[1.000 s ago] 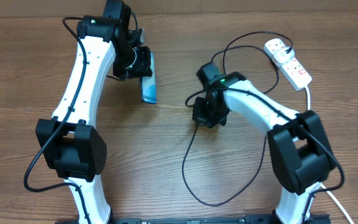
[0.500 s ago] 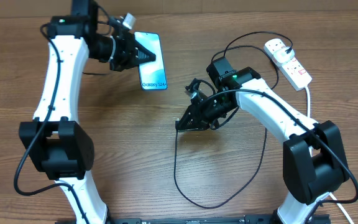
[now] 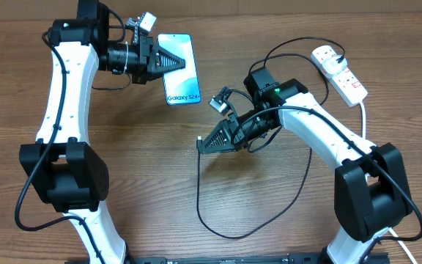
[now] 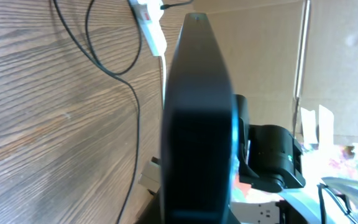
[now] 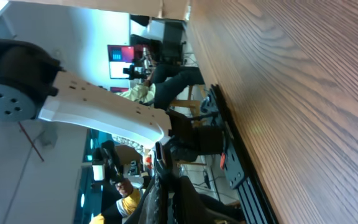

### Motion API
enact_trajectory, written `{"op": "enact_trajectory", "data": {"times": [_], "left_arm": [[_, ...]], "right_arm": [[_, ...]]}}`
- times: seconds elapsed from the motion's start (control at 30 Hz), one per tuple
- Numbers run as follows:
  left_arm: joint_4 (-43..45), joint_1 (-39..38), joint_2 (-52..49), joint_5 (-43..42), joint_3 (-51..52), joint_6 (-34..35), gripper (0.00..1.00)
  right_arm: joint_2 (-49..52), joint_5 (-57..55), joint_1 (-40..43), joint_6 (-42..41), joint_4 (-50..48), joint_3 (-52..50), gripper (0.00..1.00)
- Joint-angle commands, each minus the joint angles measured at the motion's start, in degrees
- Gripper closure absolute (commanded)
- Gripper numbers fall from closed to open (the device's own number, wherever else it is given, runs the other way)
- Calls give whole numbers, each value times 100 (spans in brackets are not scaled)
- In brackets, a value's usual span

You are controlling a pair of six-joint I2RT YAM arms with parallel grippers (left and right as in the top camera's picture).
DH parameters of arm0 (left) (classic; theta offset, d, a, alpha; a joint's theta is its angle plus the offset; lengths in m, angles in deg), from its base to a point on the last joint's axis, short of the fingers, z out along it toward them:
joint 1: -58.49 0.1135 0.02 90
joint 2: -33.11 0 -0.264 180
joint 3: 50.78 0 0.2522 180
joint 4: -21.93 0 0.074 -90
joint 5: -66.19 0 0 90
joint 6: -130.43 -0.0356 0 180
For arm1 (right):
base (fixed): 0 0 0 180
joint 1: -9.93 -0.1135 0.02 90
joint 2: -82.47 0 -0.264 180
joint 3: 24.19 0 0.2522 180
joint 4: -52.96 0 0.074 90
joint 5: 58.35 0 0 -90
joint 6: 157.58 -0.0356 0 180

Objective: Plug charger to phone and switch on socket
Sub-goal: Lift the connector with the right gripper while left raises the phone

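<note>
I need to set the tip of the charger's connector down with my right gripper on the bare wood in the table's middle [image 3: 242, 128], between phone and socket.
The phone [image 3: 182, 82], light blue screen up with "Galaxy S24+" on it, is held above the table at the back left by my left gripper [image 3: 167, 64], shut on its left end. In the left wrist view the phone [image 4: 197, 118] shows edge-on as a dark slab. My right gripper [image 3: 204, 144] is shut on the tip end of the charger, a thin black cable [image 3: 197, 191] that loops over the table to its white plug [image 3: 327, 53] in the socket [image 3: 341, 71]. The tip points to the back, in front and slightly right of the phone. The right wrist view shows the dark fingers [image 5: 176, 199].
The socket's thick white cord [image 3: 363, 110] runs down the right side. The black cable loops near the front centre and behind the right arm. The left wrist view shows the socket [image 4: 149, 15] and cable [image 4: 132, 99] on the wood.
The left gripper has lifted the phone off the table, turned it screen up and carried it slightly back. The right gripper has swung left and forward with the cable tip.
</note>
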Motion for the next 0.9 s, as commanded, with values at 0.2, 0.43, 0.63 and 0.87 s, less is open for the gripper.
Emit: {"op": "enact_trajectory", "data": {"times": [0.2, 0.43, 0.63, 0.87], "left_arm": [[-824, -105, 31, 179, -4, -754, 96], [-1416, -129, 31, 323, -4, -1377, 96], [-1360, -203, 31, 341, -4, -1499, 96], [-1069, -343, 31, -24, -4, -1606, 96]], "right_arm": [[-221, 455, 17, -407, -474, 151, 96], [-221, 833, 15, -407, -496, 151, 96], [-221, 1263, 11, -404, -494, 149, 96], [-221, 1327, 0, -404, -501, 149, 96]]}}
